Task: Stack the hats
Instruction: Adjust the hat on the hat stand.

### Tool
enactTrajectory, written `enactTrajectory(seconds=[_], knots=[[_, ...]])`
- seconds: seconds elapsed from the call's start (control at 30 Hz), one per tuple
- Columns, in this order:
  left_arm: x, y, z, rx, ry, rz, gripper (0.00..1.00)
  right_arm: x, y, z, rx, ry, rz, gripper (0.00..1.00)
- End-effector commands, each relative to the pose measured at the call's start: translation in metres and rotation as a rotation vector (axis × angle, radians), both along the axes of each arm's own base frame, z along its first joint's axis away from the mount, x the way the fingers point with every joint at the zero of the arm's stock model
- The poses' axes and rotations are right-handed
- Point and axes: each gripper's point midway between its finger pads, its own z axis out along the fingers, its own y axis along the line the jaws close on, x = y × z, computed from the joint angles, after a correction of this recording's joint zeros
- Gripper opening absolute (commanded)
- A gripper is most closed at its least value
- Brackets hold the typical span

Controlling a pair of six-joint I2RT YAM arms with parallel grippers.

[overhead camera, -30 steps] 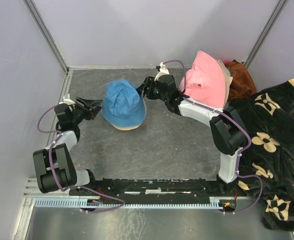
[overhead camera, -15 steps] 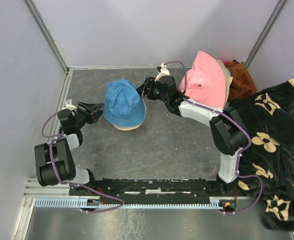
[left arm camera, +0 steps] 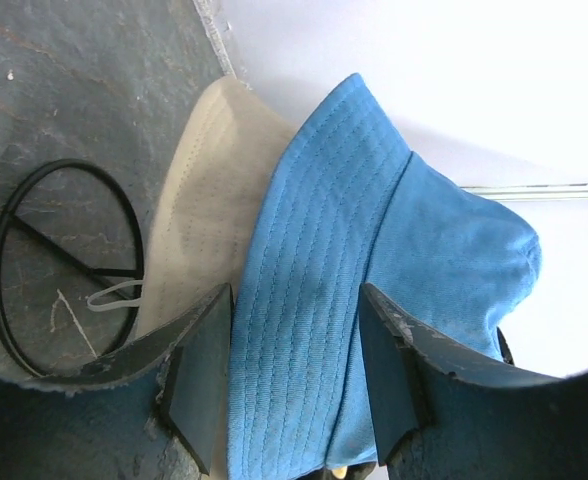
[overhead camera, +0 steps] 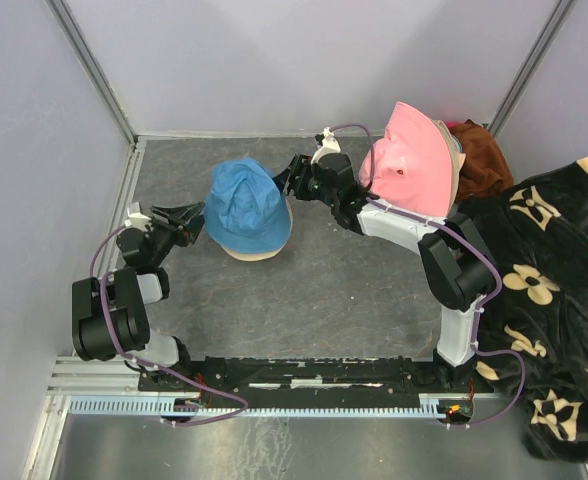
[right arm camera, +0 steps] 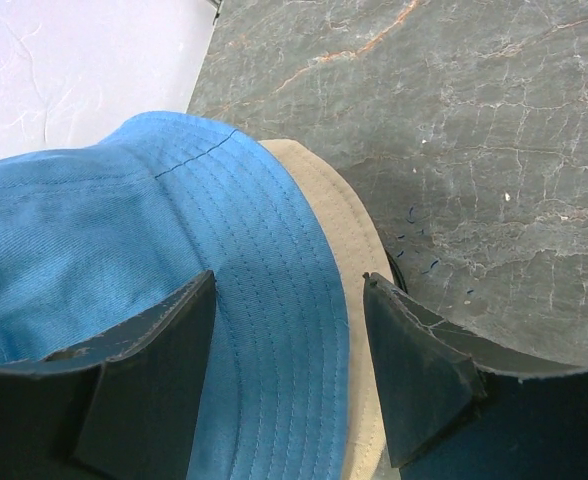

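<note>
Next, I grab the blue brim's edge [left arm camera: 251, 285] with my left gripper and pull it toward me, because the beige hat's brim sticks out past the blue hat's brim on my side.
A blue hat [overhead camera: 246, 205] sits crown-up on a beige hat [overhead camera: 259, 250] toward the back left of the table; only the beige brim shows beneath it. A pink hat [overhead camera: 414, 160] stands on edge at the back right. My left gripper [overhead camera: 186, 214] is at the blue hat's left side, open, its fingers straddling the blue brim [left arm camera: 304, 300] with the beige hat [left arm camera: 209, 200] beside them. My right gripper [overhead camera: 292, 178] is at the hat's back right, open, one finger over the blue hat [right arm camera: 124, 220], the other beyond the beige brim [right arm camera: 349, 235].
A rust-brown cloth [overhead camera: 481, 155] lies behind the pink hat. A black blanket with beige flowers [overhead camera: 549, 290] drapes over the right side. A thin black ring [left arm camera: 64, 260] lies on the grey tabletop beneath the stacked hats. Walls close in the left, back and right.
The left arm's wrist has shifted slightly toward the near edge and toward the hat, with its fingers staying at the blue brim. The right arm and the hats have not moved.
</note>
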Motion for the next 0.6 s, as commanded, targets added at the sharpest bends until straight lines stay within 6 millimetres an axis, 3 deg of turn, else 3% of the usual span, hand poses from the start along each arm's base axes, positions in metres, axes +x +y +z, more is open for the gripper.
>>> enactTrajectory(seconds=[0.0, 0.27, 0.57], knots=[[-0.003, -0.002, 0.026, -0.018, -0.086, -0.005, 0.59, -0.007, 0.004, -0.001, 0.001, 0.003, 0.015, 0.68], [-0.005, -0.009, 0.015, -0.039, -0.073, -0.028, 0.58, -0.007, 0.010, -0.007, 0.042, 0.020, 0.025, 0.68], [-0.005, -0.020, 0.003, -0.071, -0.062, -0.043, 0.33, -0.006, 0.012, -0.016, 0.062, 0.043, 0.022, 0.67]])
